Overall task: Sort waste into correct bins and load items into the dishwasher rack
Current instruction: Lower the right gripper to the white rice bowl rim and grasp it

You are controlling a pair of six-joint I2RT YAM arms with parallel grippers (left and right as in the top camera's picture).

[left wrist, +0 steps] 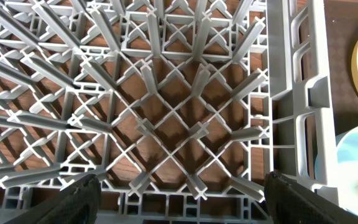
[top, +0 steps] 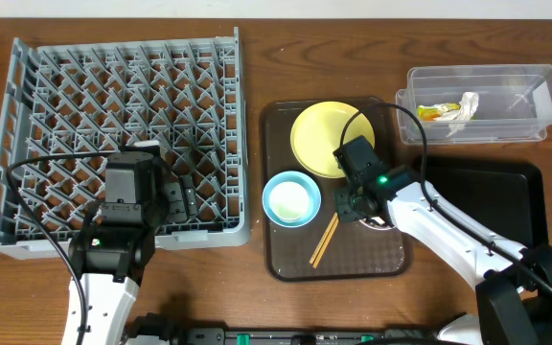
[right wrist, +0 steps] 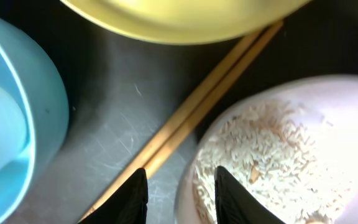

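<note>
My right gripper's finger is at the white bowl's rim with the chopsticks lying close beside it, so I need to close on and pinch the bowl's rim alone (right wrist: 184,194) before I tip out the rice.
The grey dishwasher rack (top: 113,86) fills the left side. My left gripper (top: 182,198) hangs open over the rack's pegs (left wrist: 166,93) near its right wall, holding nothing (left wrist: 182,196). A yellow plate (top: 324,139), a light blue bowl (top: 290,198) and wooden chopsticks (top: 324,240) sit on the brown tray (top: 281,125). My right gripper (top: 357,206) covers most of the white bowl (top: 379,222). In the right wrist view the jaws (right wrist: 180,177) stand apart across that bowl's rim (right wrist: 194,168), one finger inside over the rice (right wrist: 272,155). The chopsticks (right wrist: 210,93) lie just beside it.
At the back right a clear tub (top: 544,96) holds a snack wrapper (top: 434,112) and a crumpled white scrap (top: 463,107). A shallow black tray (top: 511,196) lies at the right, partly under my right arm. Bare wooden table separates the rack and the brown tray.
</note>
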